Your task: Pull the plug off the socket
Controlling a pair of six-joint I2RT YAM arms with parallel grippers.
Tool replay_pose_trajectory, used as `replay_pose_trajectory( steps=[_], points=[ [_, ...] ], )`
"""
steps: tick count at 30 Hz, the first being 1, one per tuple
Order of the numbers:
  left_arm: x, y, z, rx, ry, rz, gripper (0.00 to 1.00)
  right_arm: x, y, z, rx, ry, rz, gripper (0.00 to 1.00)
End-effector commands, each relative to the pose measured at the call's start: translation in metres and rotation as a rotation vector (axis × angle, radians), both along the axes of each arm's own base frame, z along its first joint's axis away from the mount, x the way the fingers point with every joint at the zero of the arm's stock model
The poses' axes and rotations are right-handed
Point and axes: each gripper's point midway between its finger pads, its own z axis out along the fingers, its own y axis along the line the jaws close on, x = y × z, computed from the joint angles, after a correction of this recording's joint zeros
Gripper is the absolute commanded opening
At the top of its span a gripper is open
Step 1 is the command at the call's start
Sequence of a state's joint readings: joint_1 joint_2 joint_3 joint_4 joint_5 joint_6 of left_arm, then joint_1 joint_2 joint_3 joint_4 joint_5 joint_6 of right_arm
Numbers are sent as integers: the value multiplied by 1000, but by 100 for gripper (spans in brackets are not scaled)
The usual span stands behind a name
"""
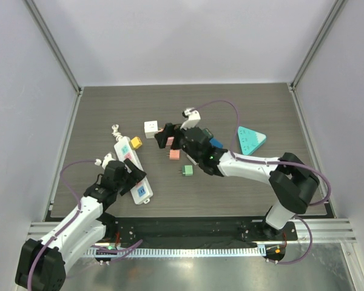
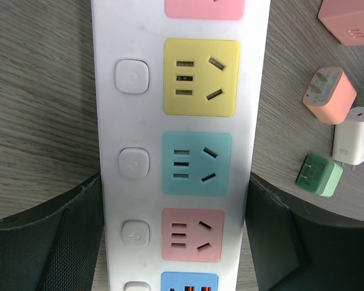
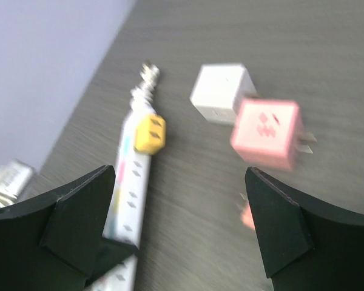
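I should next close my right gripper on the sides of the yellow plug (image 1: 136, 143) (image 3: 150, 134), which sits near the far end of the white power strip.
A white power strip (image 1: 132, 170) lies at the table's left, with a yellow plug (image 1: 136, 143) seated in a socket near its far end. My left gripper (image 1: 128, 171) is shut on the strip's near part. In the left wrist view its fingers (image 2: 48, 242) press both sides of the strip (image 2: 255, 91), and the yellow plug is out of view there. My right gripper (image 1: 168, 136) is open and empty, right of the yellow plug. In the blurred right wrist view the gripper (image 3: 176, 230) faces the strip (image 3: 130, 182) and the yellow plug (image 3: 150, 133).
Loose plugs lie right of the strip: a white one (image 1: 151, 127), pink ones (image 1: 175, 154) (image 1: 170, 142) and a green one (image 1: 187, 171). A teal triangular block (image 1: 250, 139) sits at the right. Grey walls enclose the table.
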State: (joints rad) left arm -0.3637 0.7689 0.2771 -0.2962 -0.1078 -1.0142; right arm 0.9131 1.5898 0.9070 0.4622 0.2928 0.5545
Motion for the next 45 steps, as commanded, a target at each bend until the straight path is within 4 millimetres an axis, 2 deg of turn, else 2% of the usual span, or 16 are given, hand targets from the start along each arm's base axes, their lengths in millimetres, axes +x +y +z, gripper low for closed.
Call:
replay_pose_trajectory(
  steps=[1, 2, 4, 5, 8, 9, 12, 14, 16, 18, 22, 24, 32, 33, 40, 45],
  points=[
    [-20, 3, -19, 10, 87, -17, 0, 20, 31, 41, 15, -95, 30, 95],
    [-20, 3, -19, 8, 85, -19, 0, 29, 45, 51, 15, -118, 41, 95],
    [-20, 2, -18, 4, 81, -18, 0, 37, 57, 61, 5, -144, 62, 96],
    [-20, 2, -18, 2, 79, -20, 0, 44, 67, 64, -3, -153, 73, 96],
    [-21, 1, -17, -10, 80, -16, 0, 47, 77, 63, -27, -187, 106, 96],
    [-23, 1, -19, -12, 87, -16, 0, 44, 79, 48, -35, -176, 127, 98],
    [-23, 2, -20, -9, 91, -12, 0, 37, 87, 26, -23, -138, 174, 99],
    [-23, 2, -21, -6, 95, -10, 0, 29, 98, 25, 10, -125, 243, 99],
    [-22, 1, -21, -8, 97, -11, 0, 26, 107, 17, 17, -112, 280, 99],
    [-22, 0, -21, -12, 104, -16, 0, 27, 113, 20, 28, -115, 297, 99],
    [-21, 0, -19, -8, 101, -22, 0, 25, 126, 1, 12, -79, 351, 99],
    [-21, 0, -19, -8, 96, -21, 0, 22, 133, 0, 30, -71, 382, 99],
    [-22, -2, -18, -23, 96, -24, 0, 24, 151, -16, 56, 0, 424, 98],
    [-23, -2, -18, -21, 97, -20, 0, 25, 153, -24, 52, 16, 427, 98],
    [-24, -1, -19, -22, 96, -18, 0, 32, 159, -47, 46, 101, 430, 89],
    [-25, -1, -21, -25, 98, -19, 0, 34, 166, -54, 61, 132, 453, 85]
  ],
)
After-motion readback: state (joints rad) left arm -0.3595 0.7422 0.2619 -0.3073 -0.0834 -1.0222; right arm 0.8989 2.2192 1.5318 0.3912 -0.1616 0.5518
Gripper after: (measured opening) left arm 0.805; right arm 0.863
